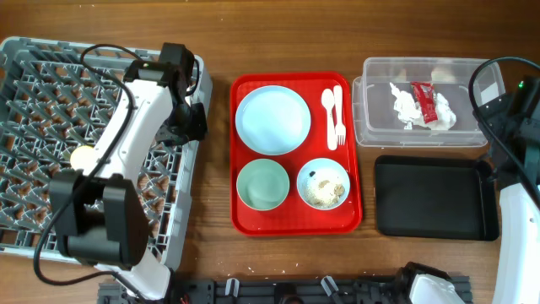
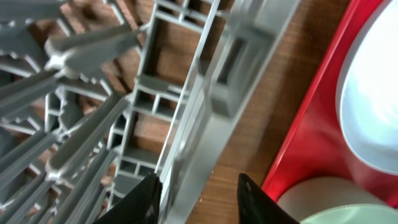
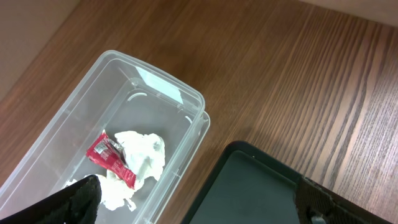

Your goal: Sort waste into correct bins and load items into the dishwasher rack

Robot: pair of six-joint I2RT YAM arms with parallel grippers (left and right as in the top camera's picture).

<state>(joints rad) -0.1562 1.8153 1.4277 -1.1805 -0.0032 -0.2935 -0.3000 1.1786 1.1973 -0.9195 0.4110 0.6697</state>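
Observation:
The dishwasher rack's long side slants from the red tray, so my left gripper needs to grip the rack's rim [image 1: 204,91] and square it before loading dishes.
The grey dishwasher rack [image 1: 51,93] stands at the left with a small yellow cup [image 1: 82,158] in it. My left gripper [image 2: 202,200] is closing on the rack's right rim [image 2: 205,93], next to the red tray [image 2: 311,124]. The red tray [image 1: 245,215] holds a pale blue plate [image 1: 272,120], a white spoon [image 1: 329,103] and fork [image 1: 340,118], an empty bowl [image 1: 262,184] and a bowl with rice scraps [image 1: 323,184]. The clear tub [image 1: 375,127] holds the napkin [image 3: 142,154] and the red packet [image 3: 109,158]. My right gripper [image 3: 199,205] is open and empty between the tub and the black tray [image 3: 261,186].
The black tray [image 1: 434,198] lies empty in front of the clear tub at the right. My left arm [image 1: 135,118] stretches across the rack. My right arm [image 1: 515,177] runs along the table's right edge. Bare wood shows between rack, red tray and bins.

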